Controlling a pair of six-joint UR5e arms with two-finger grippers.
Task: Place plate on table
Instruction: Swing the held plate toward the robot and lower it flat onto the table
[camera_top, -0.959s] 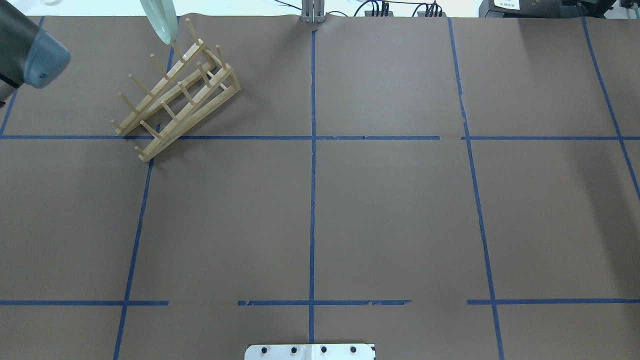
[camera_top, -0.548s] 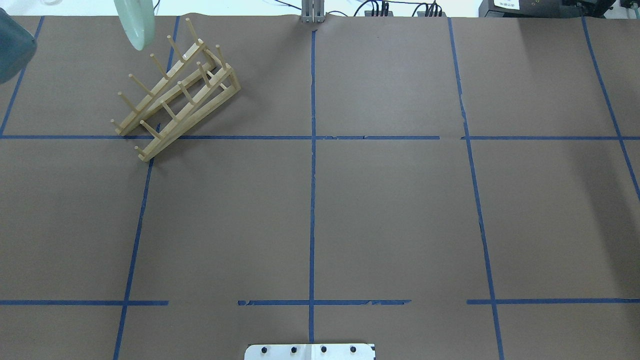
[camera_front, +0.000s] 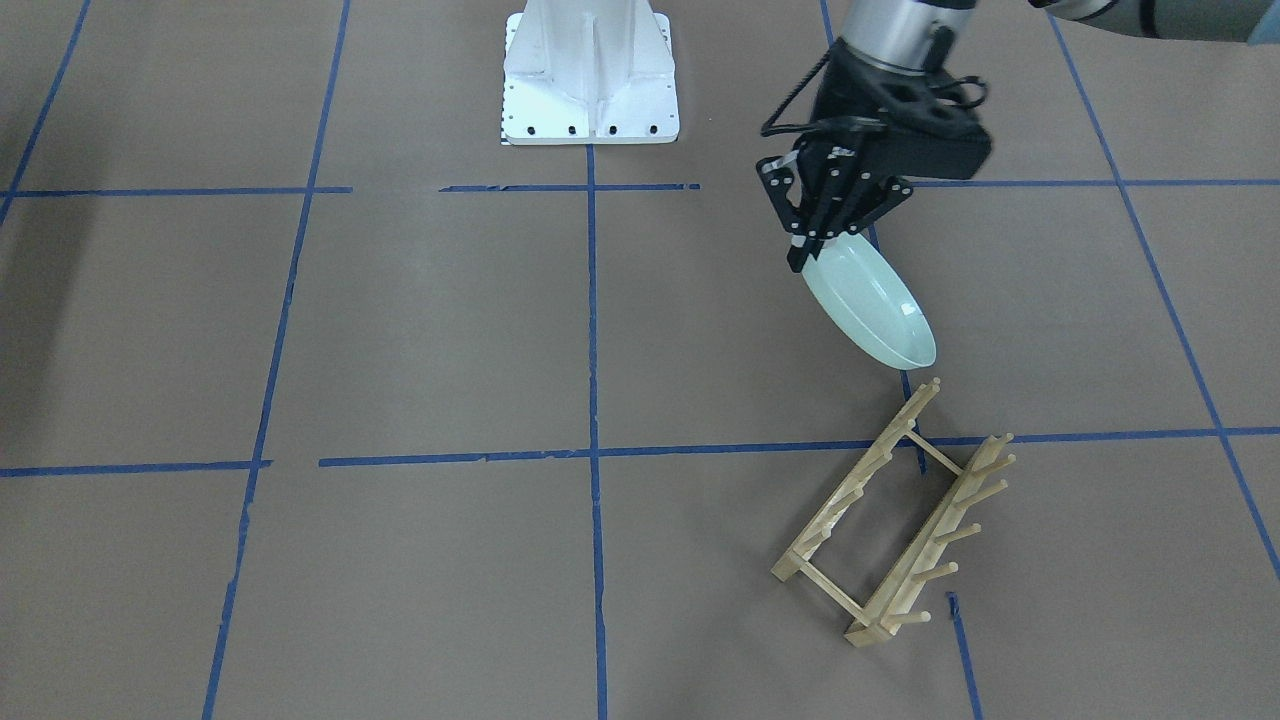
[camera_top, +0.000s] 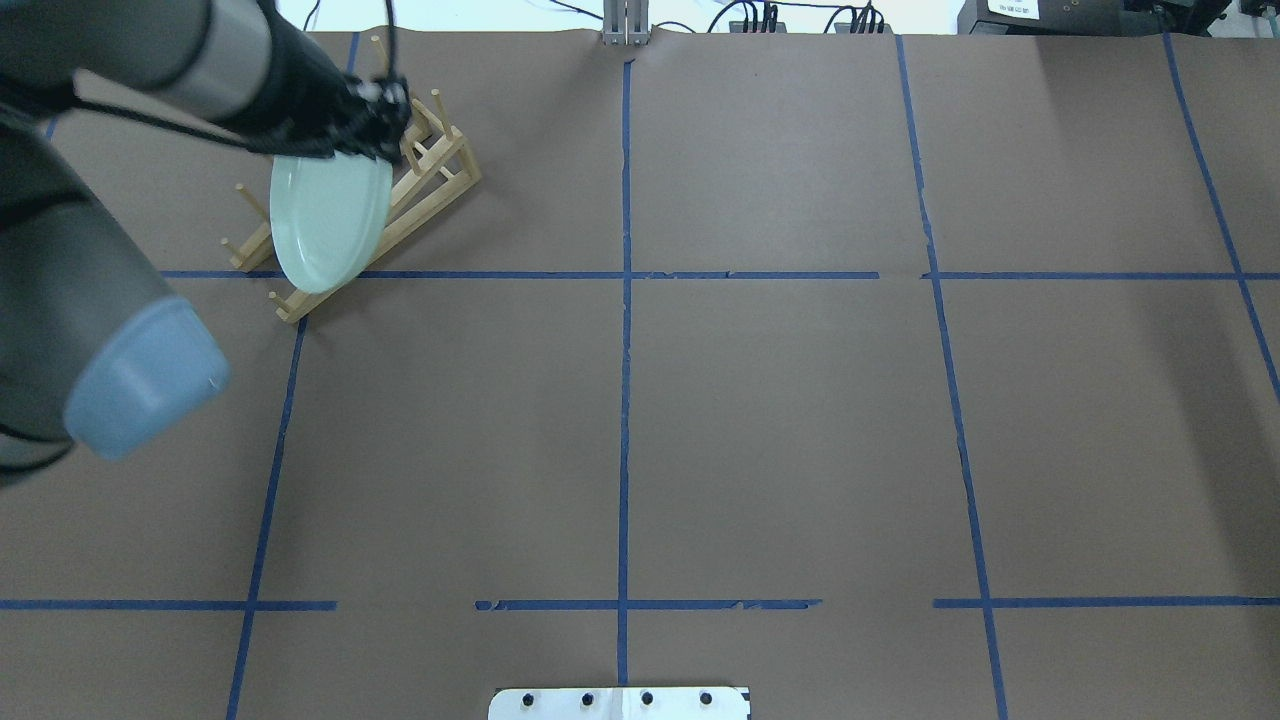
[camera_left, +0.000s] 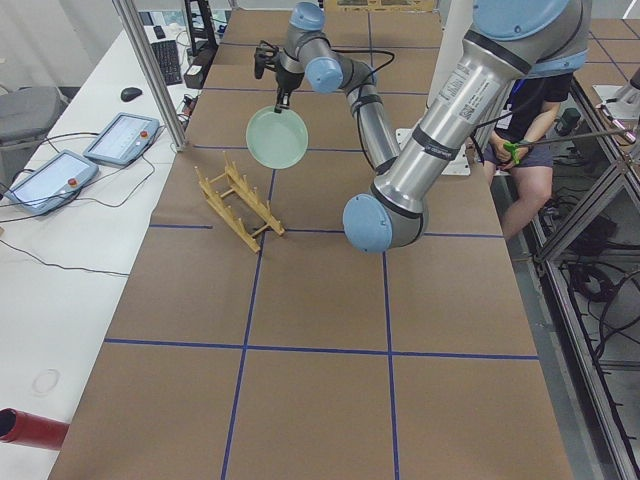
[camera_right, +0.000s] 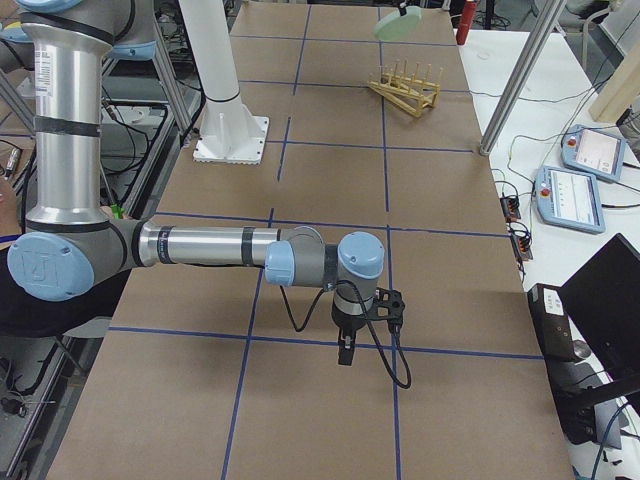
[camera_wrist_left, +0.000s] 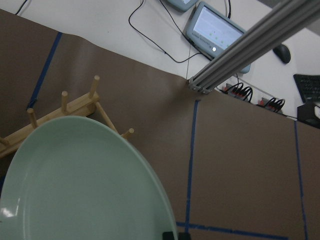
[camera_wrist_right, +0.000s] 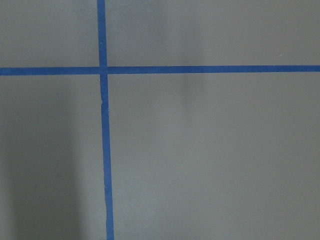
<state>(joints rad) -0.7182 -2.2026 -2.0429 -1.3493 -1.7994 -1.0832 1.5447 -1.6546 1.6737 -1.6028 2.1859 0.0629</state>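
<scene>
My left gripper will release the plate on the table (camera_front: 773, 278) between the peg rack and the robot base.
The pale mint-green plate (camera_front: 870, 315) hangs tilted in the air, clear of the brown table (camera_front: 420, 320). My left gripper (camera_front: 803, 256) is shut on its rim. In the overhead view the plate (camera_top: 325, 225) overlaps the wooden peg rack (camera_top: 430, 170), with the left gripper (camera_top: 372, 118) at its far edge. The left wrist view shows the plate's face (camera_wrist_left: 80, 185) and the rack (camera_wrist_left: 65, 107) behind it. My right gripper (camera_right: 345, 355) shows only in the exterior right view, high above the table, and I cannot tell if it is open or shut.
The empty rack (camera_front: 900, 515) stands on the table just beyond the plate, on the side toward the bench with the tablets. The white robot base (camera_front: 590, 80) is at the near edge. Blue tape lines cross the table (camera_top: 780, 420). Tablets (camera_left: 120, 135) lie on the side bench.
The plate has moved from the far top edge of the overhead view toward the robot, over the rack, and has tilted flatter. The left arm has swung into view.
</scene>
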